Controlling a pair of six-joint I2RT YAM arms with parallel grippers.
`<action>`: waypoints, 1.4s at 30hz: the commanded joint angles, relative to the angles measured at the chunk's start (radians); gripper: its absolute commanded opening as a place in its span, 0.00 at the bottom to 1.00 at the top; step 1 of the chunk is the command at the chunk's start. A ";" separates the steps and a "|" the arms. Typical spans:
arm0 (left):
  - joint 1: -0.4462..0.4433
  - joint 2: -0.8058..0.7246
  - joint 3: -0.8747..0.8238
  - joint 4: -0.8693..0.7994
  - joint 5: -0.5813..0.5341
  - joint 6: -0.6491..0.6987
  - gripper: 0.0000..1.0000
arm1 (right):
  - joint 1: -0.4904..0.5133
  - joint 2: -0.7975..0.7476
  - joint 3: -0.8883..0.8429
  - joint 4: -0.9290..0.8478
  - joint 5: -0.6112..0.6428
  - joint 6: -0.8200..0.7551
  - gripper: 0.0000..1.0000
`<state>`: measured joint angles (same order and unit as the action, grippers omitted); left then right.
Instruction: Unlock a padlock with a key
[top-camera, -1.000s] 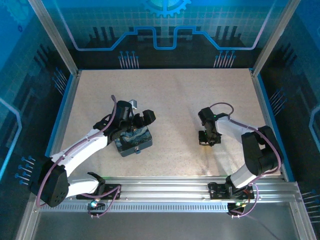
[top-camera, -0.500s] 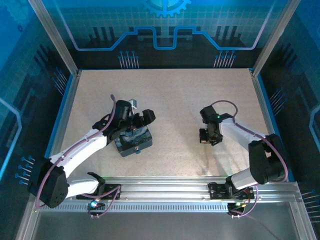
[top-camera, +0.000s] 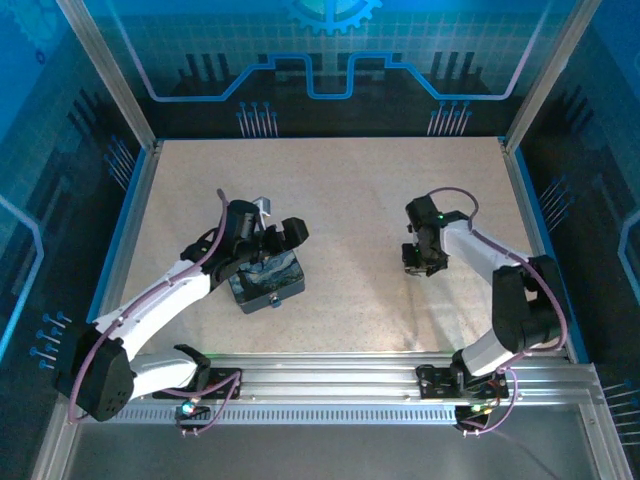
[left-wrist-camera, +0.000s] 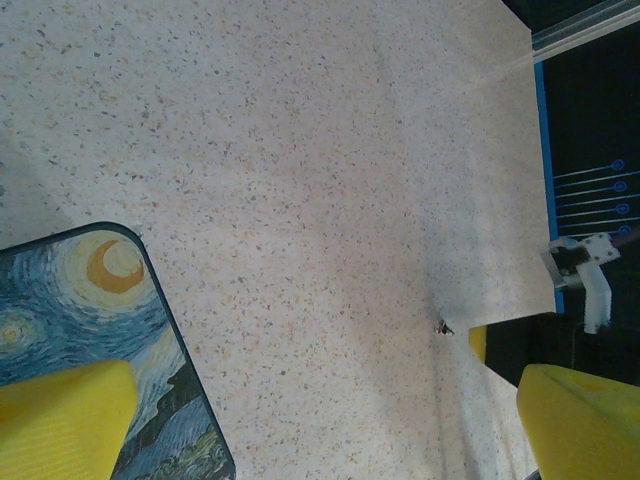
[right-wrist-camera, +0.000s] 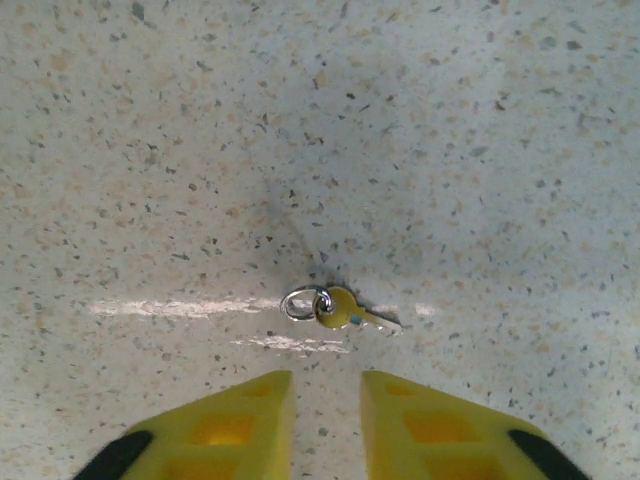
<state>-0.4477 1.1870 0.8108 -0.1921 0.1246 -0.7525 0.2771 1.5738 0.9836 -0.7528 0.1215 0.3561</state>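
I see the key lying flat ahead of my right gripper's narrow finger gap, so next I open that gripper wider, pinch the key (right-wrist-camera: 341, 308) and bring it to my left gripper.
A small brass key (right-wrist-camera: 345, 309) on a silver ring lies flat on the speckled table, just ahead of my right gripper (right-wrist-camera: 325, 385). That gripper's yellow fingers stand a little apart with nothing between them. From above, the right gripper (top-camera: 418, 264) hangs low over the table right of centre. A box (top-camera: 266, 281) printed with a starry night sits left of centre. A tiny bluish thing on its near edge looks like the padlock (top-camera: 275, 300). My left gripper (top-camera: 272, 243) hovers wide open over the box's far side. In its own view the left gripper (left-wrist-camera: 320, 430) has one finger over the box (left-wrist-camera: 90, 310).
Blue rails and metal posts (top-camera: 110, 95) fence the table on the left, right and back. An aluminium rail (top-camera: 400, 375) with both arm bases runs along the near edge. A tiny dark speck (left-wrist-camera: 443, 327) lies on the table, too small to identify.
My right gripper has shifted slightly toward the back of the table and its fingers have parted from shut. The left arm and the box have barely moved.
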 joint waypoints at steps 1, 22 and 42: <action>0.009 -0.030 0.018 -0.023 -0.010 0.024 0.99 | -0.011 0.051 0.055 -0.043 -0.020 -0.069 0.30; 0.027 -0.037 0.010 -0.028 0.000 0.020 0.99 | 0.011 0.241 0.141 -0.074 -0.066 -0.096 0.30; 0.033 -0.040 0.003 -0.030 0.003 0.015 0.99 | 0.068 0.214 0.120 -0.112 -0.003 -0.044 0.13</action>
<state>-0.4217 1.1713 0.8108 -0.2054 0.1249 -0.7528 0.3267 1.8011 1.1076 -0.8204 0.0982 0.2955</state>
